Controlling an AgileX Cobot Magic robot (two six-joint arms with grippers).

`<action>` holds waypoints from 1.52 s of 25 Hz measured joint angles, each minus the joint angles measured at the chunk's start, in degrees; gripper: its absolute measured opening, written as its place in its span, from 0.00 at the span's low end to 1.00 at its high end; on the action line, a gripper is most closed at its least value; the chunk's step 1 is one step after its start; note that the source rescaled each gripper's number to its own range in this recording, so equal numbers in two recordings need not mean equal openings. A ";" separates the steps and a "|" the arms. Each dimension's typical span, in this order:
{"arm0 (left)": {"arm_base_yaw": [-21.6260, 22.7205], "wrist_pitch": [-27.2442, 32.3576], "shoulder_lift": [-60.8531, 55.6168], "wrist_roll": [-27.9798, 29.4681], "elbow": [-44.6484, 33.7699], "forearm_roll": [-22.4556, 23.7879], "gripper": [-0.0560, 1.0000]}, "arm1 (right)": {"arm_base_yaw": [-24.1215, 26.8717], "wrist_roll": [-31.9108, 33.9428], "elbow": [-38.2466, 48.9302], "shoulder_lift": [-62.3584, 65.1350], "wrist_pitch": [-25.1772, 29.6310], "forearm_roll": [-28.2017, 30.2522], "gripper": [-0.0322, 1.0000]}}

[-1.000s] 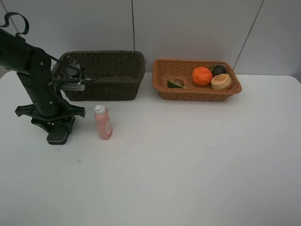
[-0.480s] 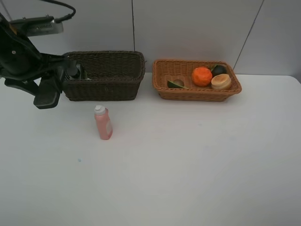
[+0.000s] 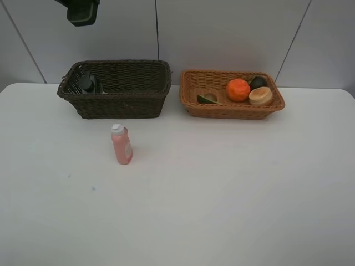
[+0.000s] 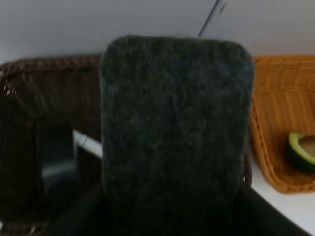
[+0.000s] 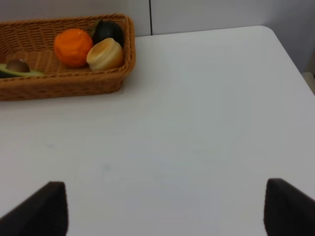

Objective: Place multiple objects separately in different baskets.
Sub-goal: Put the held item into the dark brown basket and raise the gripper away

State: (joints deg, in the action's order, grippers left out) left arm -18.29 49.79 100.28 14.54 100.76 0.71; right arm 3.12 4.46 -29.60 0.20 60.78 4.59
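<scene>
My left gripper is holding the black eraser block high above the dark brown basket. I need to have it let go of the block in the dark brown basket [image 3: 133, 89], beside the dark-green pump bottle.
The black eraser block [image 4: 176, 128] hangs high above the dark brown basket [image 3: 113, 102], held in my left gripper [image 3: 79, 4] at the top left edge; its felt face fills the left wrist view. A dark-green pump bottle [image 3: 87, 83] stands in that basket's left end. The pink bottle [image 3: 121, 145] stands on the table in front of it. The light tan basket [image 3: 233, 111] holds an avocado half [image 3: 207, 98], an orange [image 3: 238, 90], a mangosteen [image 3: 258, 82] and a peach [image 3: 260, 96]. My right gripper [image 5: 165, 209] is open over bare table, outside the exterior view.
Both baskets sit side by side at the back of the white table [image 3: 222, 194], close to the grey wall. The table's right edge [image 5: 290, 54] shows in the right wrist view.
My left arm has risen from the table in front of the dark basket up to the top left edge, carrying the eraser block. Everything else stays put.
</scene>
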 joint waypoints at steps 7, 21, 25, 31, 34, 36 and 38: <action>-0.85 3.77 19.41 -0.06 17.52 0.81 0.40 | 0.00 0.00 0.00 0.00 0.00 0.00 1.00; -0.85 5.35 35.28 -1.44 21.54 0.97 0.40 | 0.00 0.00 0.00 0.00 0.00 0.00 1.00; -0.85 5.30 35.33 -2.00 21.54 0.97 0.40 | 0.00 0.00 0.00 0.00 0.00 0.00 1.00; -0.85 5.30 35.33 -4.27 21.54 1.03 0.40 | 0.00 0.00 0.00 0.00 0.00 0.00 1.00; -0.85 5.35 35.33 -5.59 21.54 1.72 0.40 | 0.00 0.00 0.00 0.00 0.00 0.00 1.00; -0.85 5.48 35.33 -5.89 21.62 2.17 0.40 | 0.00 0.00 0.00 0.00 0.00 0.00 1.00; -0.85 6.13 35.33 -5.18 21.62 2.23 0.60 | 0.00 0.00 0.00 0.00 0.00 0.00 1.00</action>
State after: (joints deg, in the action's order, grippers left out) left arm -19.14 55.92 135.61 9.37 122.38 2.94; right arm 3.12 4.46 -29.60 0.20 60.78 4.59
